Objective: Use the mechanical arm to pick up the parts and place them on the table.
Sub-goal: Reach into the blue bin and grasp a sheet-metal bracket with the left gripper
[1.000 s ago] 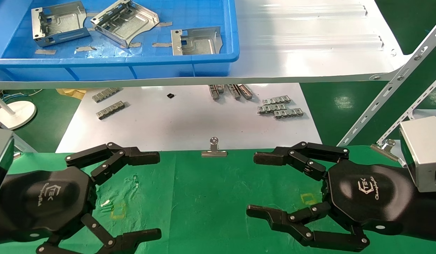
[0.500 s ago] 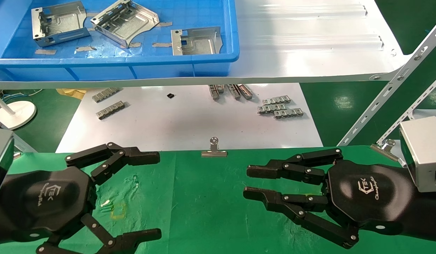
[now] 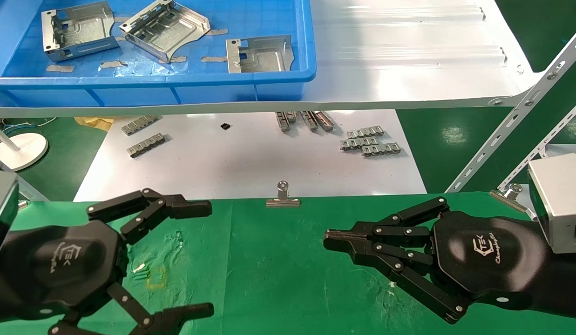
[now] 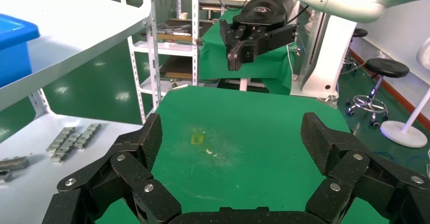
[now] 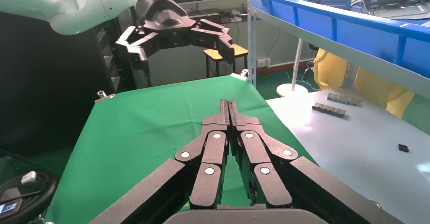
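The middle silver sheet-metal part in the blue bin has a narrow folded edge [image 3: 146,16] opposite its curved side. Next, my left gripper closes on that edge.
Three silver sheet-metal parts lie in the blue bin on the shelf: one at the left [image 3: 77,30], one in the middle [image 3: 164,29], one at the right [image 3: 260,53]. My left gripper [image 3: 199,258] hovers over the green table [image 3: 269,270] at the near left, open and empty; it also shows in the left wrist view [image 4: 230,138]. My right gripper [image 3: 332,237] hovers over the table at the near right, shut with nothing between its fingers; the right wrist view [image 5: 228,105] shows the tips pressed together. Both are far below the bin.
The blue bin [image 3: 152,86] sits on a glossy white shelf board [image 3: 409,60]. A white sheet [image 3: 250,158] below holds several grey link strips [image 3: 369,142]. A silver binder clip [image 3: 282,195] grips the cloth's far edge. Slotted shelf struts [image 3: 516,111] rise at the right.
My right gripper's fingers have closed from wide open to shut on nothing. The left arm has barely moved.
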Controlling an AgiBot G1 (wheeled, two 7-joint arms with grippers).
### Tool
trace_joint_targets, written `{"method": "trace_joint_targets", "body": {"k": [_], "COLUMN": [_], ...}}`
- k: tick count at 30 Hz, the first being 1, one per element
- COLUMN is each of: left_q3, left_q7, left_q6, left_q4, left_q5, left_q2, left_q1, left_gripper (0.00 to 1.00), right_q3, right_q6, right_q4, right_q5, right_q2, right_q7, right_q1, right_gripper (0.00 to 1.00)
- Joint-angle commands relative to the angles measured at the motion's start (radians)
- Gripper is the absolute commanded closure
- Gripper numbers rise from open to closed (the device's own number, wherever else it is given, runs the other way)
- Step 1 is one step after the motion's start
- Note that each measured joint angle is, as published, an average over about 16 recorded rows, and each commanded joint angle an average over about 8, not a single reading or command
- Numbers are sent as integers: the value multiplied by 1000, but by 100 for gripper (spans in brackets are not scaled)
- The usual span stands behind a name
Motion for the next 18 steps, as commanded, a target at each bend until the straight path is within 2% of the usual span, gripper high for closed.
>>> {"method": "trace_joint_targets", "body": {"k": [1, 5, 9, 13, 18], "left_q3": [-3, 8, 36, 77, 129], "left_q7": [2, -34, -42, 5, 65], "left_q6": [-7, -24, -28, -69, -203], "left_q4": [-6, 86, 267, 480, 721], "left_q5": [4, 20, 71, 175, 315], "left_q2": [-3, 44, 119, 197, 292], "left_q1": [-4, -123, -297, -476, -647], "left_gripper": [0, 0, 0, 0, 0], "right_q3": [0, 0, 0, 0, 0], "right_q6": [0, 0, 0, 0, 0], "right_q4": [0, 0, 0, 0, 0], "right_q5": [0, 0, 0, 0, 0], "right_q2": [0, 0, 0, 0, 0], "right_q7": [0, 0, 0, 0, 0], "right_q1": [0, 0, 0, 0, 0], "right_gripper": [100, 100, 100, 100, 100]}}
